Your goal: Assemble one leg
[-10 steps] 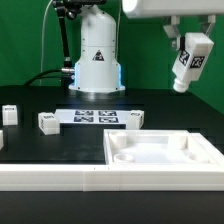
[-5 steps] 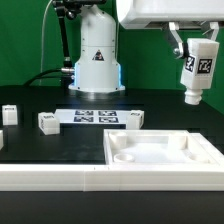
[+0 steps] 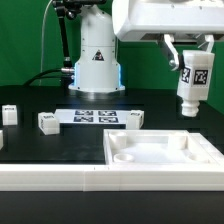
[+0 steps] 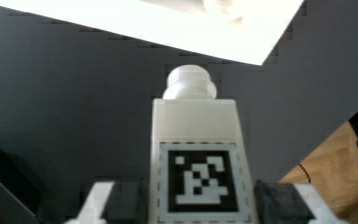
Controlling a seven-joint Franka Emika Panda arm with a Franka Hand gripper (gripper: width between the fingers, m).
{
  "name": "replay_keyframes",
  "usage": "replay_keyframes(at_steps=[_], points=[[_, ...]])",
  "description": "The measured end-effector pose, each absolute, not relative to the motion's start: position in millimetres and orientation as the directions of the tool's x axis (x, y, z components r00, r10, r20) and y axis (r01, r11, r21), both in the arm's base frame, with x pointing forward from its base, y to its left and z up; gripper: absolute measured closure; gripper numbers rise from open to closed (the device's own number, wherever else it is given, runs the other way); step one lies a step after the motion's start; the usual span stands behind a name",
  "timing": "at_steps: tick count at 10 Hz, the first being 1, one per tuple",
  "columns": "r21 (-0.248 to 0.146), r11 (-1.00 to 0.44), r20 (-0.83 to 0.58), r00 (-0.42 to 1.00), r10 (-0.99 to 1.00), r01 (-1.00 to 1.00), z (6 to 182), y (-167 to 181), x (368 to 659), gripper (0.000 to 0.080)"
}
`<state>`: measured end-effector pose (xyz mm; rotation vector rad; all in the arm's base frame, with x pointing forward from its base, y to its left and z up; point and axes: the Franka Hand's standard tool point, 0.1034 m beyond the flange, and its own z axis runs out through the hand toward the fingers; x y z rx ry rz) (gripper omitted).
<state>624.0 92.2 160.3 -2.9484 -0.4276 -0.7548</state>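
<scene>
The leg held above the white panel will next be lowered into the panel's front corner [image 3: 198,157], the one farthest from the robot base, and will be let go of by my gripper there.
My gripper [image 3: 192,60] is shut on a leg [image 3: 192,92], a small white block with a square tag on its face and a round peg at its lower end. It hangs upright in the air above the far right corner of the large white panel [image 3: 165,160]. In the wrist view the leg [image 4: 197,125] sticks out between my fingers [image 4: 101,203], its peg pointing toward the panel's corner [image 4: 158,25]. Three more legs lie on the table: one [image 3: 47,121], a second [image 3: 9,114] at the exterior view's left, a third [image 3: 130,119] by the panel.
The marker board [image 3: 95,116] lies flat in front of the robot base [image 3: 97,55]. A low white rail [image 3: 50,178] runs along the table's front edge on the exterior view's left, meeting the panel.
The held leg has swung from tilted to upright. The gripper has moved a little toward the exterior view's left and slightly down with it.
</scene>
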Motion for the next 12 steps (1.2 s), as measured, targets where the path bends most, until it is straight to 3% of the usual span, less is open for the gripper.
replay_keyframes(at_steps=[6, 12], points=[[-0.032, -0.958, 0.419, 0.874, 0.246, 0.285, 96.8, 103.5, 611.8, 0.0508], [-0.036, -0.954, 0.417, 0.872, 0.256, 0.297, 85.5, 116.3, 607.3, 0.0508]])
